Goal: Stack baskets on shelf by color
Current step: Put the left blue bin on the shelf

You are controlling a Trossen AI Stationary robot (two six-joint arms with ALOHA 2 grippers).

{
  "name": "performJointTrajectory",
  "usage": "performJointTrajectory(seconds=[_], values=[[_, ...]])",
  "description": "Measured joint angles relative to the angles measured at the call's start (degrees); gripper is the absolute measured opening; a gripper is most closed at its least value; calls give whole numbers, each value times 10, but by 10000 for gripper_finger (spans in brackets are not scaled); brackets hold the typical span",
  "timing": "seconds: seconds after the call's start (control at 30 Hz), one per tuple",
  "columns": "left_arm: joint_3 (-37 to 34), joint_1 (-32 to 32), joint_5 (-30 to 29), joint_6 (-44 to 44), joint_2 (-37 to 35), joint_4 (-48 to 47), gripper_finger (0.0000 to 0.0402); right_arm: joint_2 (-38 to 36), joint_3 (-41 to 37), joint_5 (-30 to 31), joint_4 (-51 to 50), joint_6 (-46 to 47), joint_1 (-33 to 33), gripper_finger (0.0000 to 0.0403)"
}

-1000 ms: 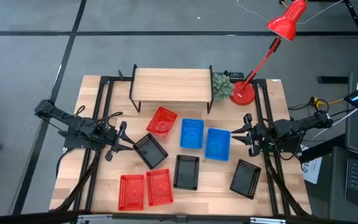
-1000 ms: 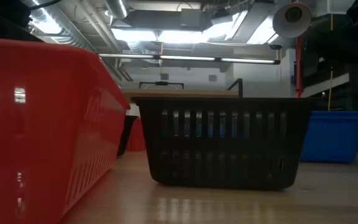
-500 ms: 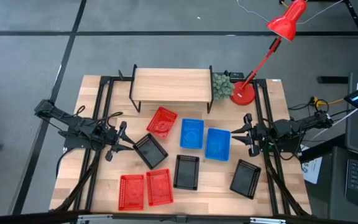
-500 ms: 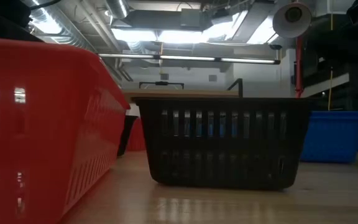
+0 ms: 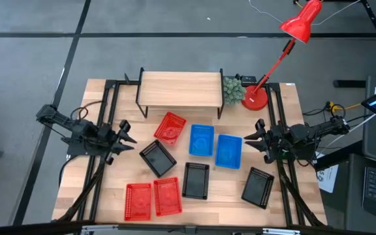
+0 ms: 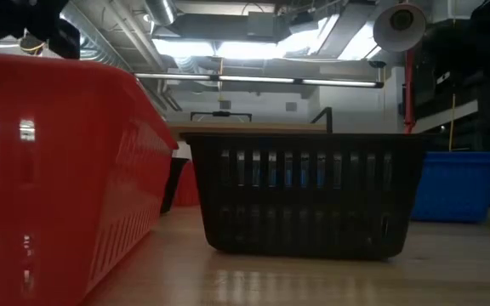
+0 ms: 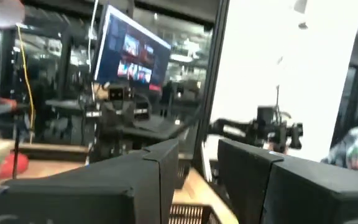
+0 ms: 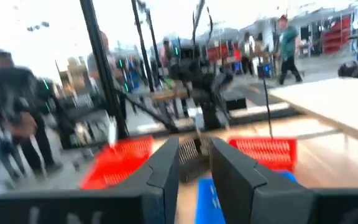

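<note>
My left gripper will close on the near rim point(image 5: 163, 140) of the red basket just in front of the shelf, on the side that faces the tilted black basket.
The light-wood shelf point(image 5: 180, 89) stands at the table's far side with its top bare. Baskets rest on their bases on the tabletop: a red one point(image 5: 170, 126) below the shelf, two blue ones point(image 5: 202, 140) point(image 5: 228, 150), black ones point(image 5: 157, 157) point(image 5: 196, 179) point(image 5: 258, 187), and two red ones point(image 5: 138, 200) point(image 5: 167, 196) near the front edge. My left gripper point(image 5: 125, 136) hovers open, left of the tilted black basket. My right gripper point(image 5: 258, 139) waits open, right of the blue baskets. Neither touches anything.
A red desk lamp point(image 5: 256, 96) and a small green plant point(image 5: 234, 89) stand right of the shelf. Black frame rails point(image 5: 103, 117) run along both table sides. In the low view a red basket point(image 6: 58, 170) and a black basket point(image 6: 304, 195) fill the foreground. People move beyond the table point(image 8: 17, 106).
My left gripper has drawn back from the tilted black basket toward the table's left edge and a little toward the far side, staying open. The baskets have kept their places.
</note>
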Motion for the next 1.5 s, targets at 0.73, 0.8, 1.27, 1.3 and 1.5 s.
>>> performJointTrajectory(seconds=[0.73,0.8,1.27,1.3,1.5], values=[[117,0,-157,69,62,-122,106,356,341,-56,-108,35,38,92],[134,0,-160,69,76,-133,106,448,415,-31,-216,84,46,92],[144,1,-186,66,144,-142,106,951,715,18,-554,107,21,92],[144,1,-186,66,147,-142,106,974,728,19,-563,97,15,92],[144,1,-185,67,154,-143,106,1057,777,18,-564,61,-17,92]])
